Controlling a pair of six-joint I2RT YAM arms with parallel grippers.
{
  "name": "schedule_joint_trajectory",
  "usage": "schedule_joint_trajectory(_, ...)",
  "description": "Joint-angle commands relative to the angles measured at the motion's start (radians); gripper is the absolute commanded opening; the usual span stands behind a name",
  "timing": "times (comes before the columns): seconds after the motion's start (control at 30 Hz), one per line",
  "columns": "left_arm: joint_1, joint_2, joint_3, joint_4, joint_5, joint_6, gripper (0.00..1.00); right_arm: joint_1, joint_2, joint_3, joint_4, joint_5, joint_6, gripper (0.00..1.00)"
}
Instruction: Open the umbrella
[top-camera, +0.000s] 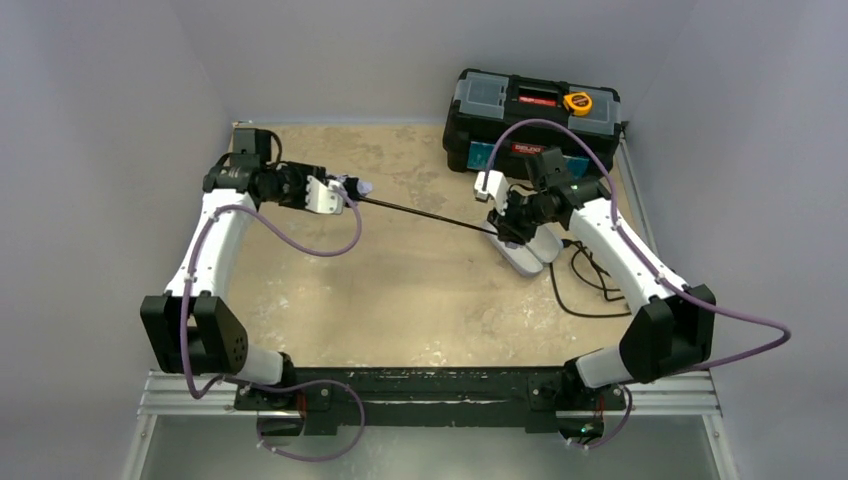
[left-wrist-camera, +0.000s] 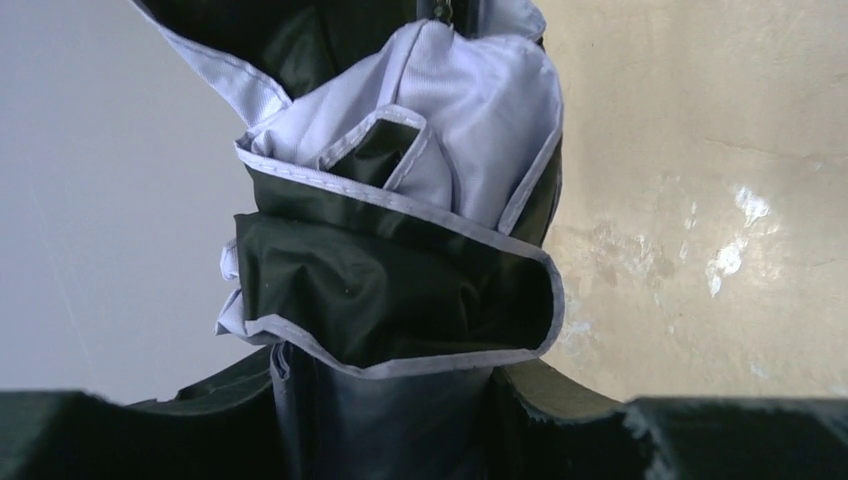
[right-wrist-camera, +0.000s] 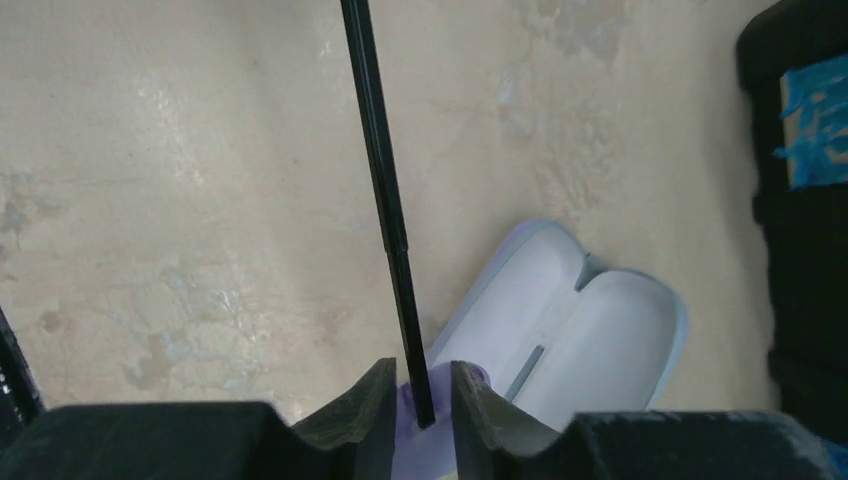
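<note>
The umbrella's knob handle is in my right gripper, far from the folded canopy, so it should grab the umbrella's stem (top-camera: 374, 202) next to the canopy and free my left gripper.
The umbrella is held between both arms above the table, its thin dark shaft (top-camera: 420, 212) stretched out from left to right. My left gripper (top-camera: 345, 190) is shut on the folded canopy (left-wrist-camera: 400, 280), black fabric with pale lavender edging bunched up between the fingers. My right gripper (top-camera: 508, 222) is shut on the small lavender knob handle (right-wrist-camera: 420, 425). The shaft (right-wrist-camera: 385, 210) runs up and away from it in the right wrist view.
The pale lavender clamshell case (right-wrist-camera: 575, 335) lies open on the table under the right gripper; it also shows in the top view (top-camera: 530, 252). A black toolbox (top-camera: 535, 120) with a yellow tape measure (top-camera: 578, 101) stands at the back right. A black cable (top-camera: 585, 285) lies beside the right arm.
</note>
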Motion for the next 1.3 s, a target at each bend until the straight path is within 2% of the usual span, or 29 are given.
schedule_joint_trajectory(0.0,0.194,-0.021,0.134,0.174,-0.071,-0.005,0.0,-0.105,-0.028,0.018,-0.299,0.189,-0.084,0.33)
schedule_joint_trajectory(0.03,0.186,-0.036,0.137,0.169,-0.017,-0.02,0.0,-0.102,-0.024,0.07,-0.318,0.124,-0.068,0.47)
schedule_joint_trajectory(0.1,0.119,-0.068,0.131,0.168,0.019,-0.057,0.0,-0.089,0.003,0.196,-0.335,-0.031,-0.012,0.64)
schedule_joint_trajectory(0.2,-0.034,-0.113,0.103,0.166,0.026,-0.107,0.0,-0.041,0.059,0.396,-0.293,-0.191,0.128,0.82)
schedule_joint_trajectory(0.27,-0.115,-0.148,0.056,0.191,0.014,-0.098,0.0,0.0,0.086,0.504,-0.236,-0.254,0.227,0.88)
schedule_joint_trajectory(0.37,-0.21,-0.19,-0.025,0.268,-0.028,-0.078,0.0,0.073,0.1,0.601,-0.141,-0.325,0.345,0.93)
schedule_joint_trajectory(0.47,-0.292,-0.196,-0.027,0.294,-0.079,-0.105,0.0,0.146,0.106,0.619,-0.066,-0.348,0.424,0.97)
schedule_joint_trajectory(0.63,-0.402,-0.202,-0.017,0.358,-0.176,-0.18,0.0,0.257,0.153,0.589,0.038,-0.287,0.503,0.99)
schedule_joint_trajectory(0.83,-0.488,-0.255,-0.075,0.434,-0.238,-0.243,0.0,0.305,0.202,0.548,0.181,-0.195,0.603,0.99)
schedule_joint_trajectory(0.9,-0.501,-0.28,-0.098,0.424,-0.225,-0.242,0.0,0.305,0.199,0.519,0.249,-0.163,0.615,0.97)
schedule_joint_trajectory(0.97,-0.512,-0.304,-0.122,0.422,-0.207,-0.24,0.0,0.305,0.184,0.485,0.318,-0.164,0.613,0.9)
schedule_joint_trajectory(1.0,-0.519,-0.311,-0.13,0.42,-0.202,-0.249,0.0,0.304,0.173,0.466,0.362,-0.175,0.606,0.83)
schedule_joint_trajectory(1.07,-0.537,-0.318,-0.125,0.391,-0.212,-0.271,0.0,0.305,0.147,0.433,0.403,-0.2,0.574,0.52)
schedule_joint_trajectory(1.1,-0.54,-0.323,-0.111,0.37,-0.203,-0.302,0.08,0.306,0.137,0.42,0.408,-0.209,0.548,0.37)
schedule_joint_trajectory(1.13,-0.538,-0.329,-0.087,0.336,-0.174,-0.36,0.23,0.306,0.125,0.408,0.409,-0.209,0.527,0.25)
schedule_joint_trajectory(1.17,-0.527,-0.33,-0.042,0.259,-0.139,-0.397,0.41,0.305,0.115,0.395,0.41,-0.21,0.516,0.12)
schedule_joint_trajectory(1.2,-0.511,-0.327,0.005,0.143,-0.096,-0.441,0.54,0.305,0.102,0.38,0.41,-0.215,0.498,0.0)
schedule_joint_trajectory(1.23,-0.484,-0.326,0.051,0.058,-0.026,-0.478,0.67,0.301,0.088,0.366,0.409,-0.198,0.491,0.0)
schedule_joint_trajectory(1.27,-0.442,-0.33,0.095,-0.038,0.053,-0.509,0.84,0.299,0.074,0.349,0.4,-0.187,0.479,0.0)
